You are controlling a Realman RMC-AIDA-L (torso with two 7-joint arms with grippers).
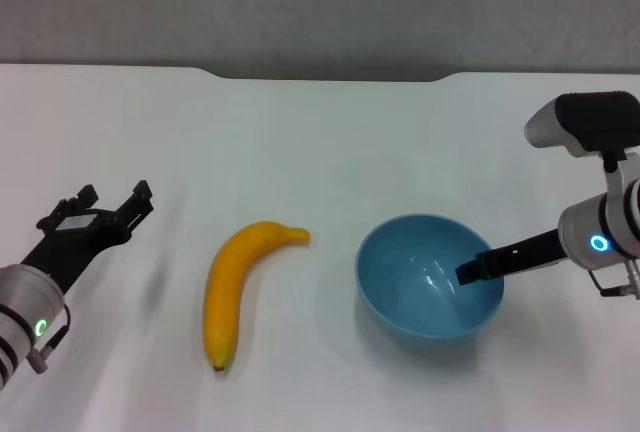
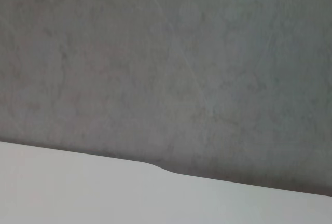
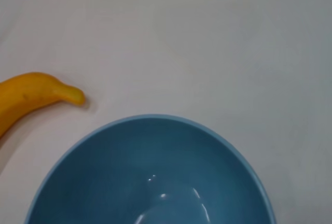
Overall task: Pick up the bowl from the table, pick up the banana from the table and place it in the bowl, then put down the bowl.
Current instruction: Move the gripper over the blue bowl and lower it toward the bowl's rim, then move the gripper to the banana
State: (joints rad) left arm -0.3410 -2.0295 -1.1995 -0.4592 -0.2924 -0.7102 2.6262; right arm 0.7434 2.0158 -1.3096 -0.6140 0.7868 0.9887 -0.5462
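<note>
Next, I close my left gripper on the middle of the banana's body [image 1: 224, 299], between its bend and its dark tip.
The light-blue bowl [image 1: 425, 292] stands on the white table [image 1: 320, 142], right of centre. It fills the near part of the right wrist view [image 3: 150, 177]. My right gripper [image 1: 480, 269] reaches in from the right, over the bowl's right rim and into its inside. The yellow banana [image 1: 232, 287] lies on the table to the left of the bowl, stem towards the bowl and dark tip towards me. Its stem end shows in the right wrist view [image 3: 36, 97]. My left gripper [image 1: 112, 207] is open and empty, raised above the table well to the left of the banana.
The table's far edge has a shallow notch [image 1: 330, 77], which also shows in the left wrist view [image 2: 161, 169]. A grey wall [image 1: 320, 2] stands behind it. Bare tabletop lies beyond the banana and bowl.
</note>
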